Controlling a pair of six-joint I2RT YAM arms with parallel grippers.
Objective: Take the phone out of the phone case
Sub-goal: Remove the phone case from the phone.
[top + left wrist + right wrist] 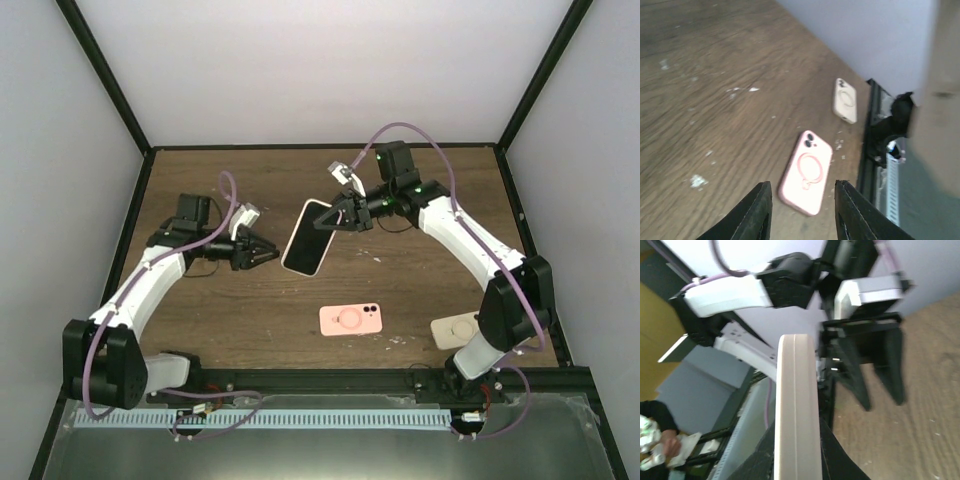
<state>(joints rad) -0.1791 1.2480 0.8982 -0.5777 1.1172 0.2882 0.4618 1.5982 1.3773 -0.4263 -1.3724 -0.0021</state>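
Note:
The phone's top end and the cream case are pinched together in my right gripper, so my left gripper will first take hold of the cream case's long side (291, 243).
My right gripper (335, 217) is shut on the top end of a phone in a cream case (308, 238) and holds it above the table, black screen up. In the right wrist view the phone (796, 405) shows edge-on between my right gripper's (796, 460) black fingers. My left gripper (268, 255) is open and empty, its tips just left of the phone's lower end. In the left wrist view the left gripper (802, 215) is open above the table, and the cream case (940, 100) is a blur at the right edge.
A pink phone case (351, 319) lies back up on the table near the front; it also shows in the left wrist view (806, 172). A beige case (455, 329) lies by the right arm's base, seen in the left wrist view too (845, 100). Black frame rails edge the table.

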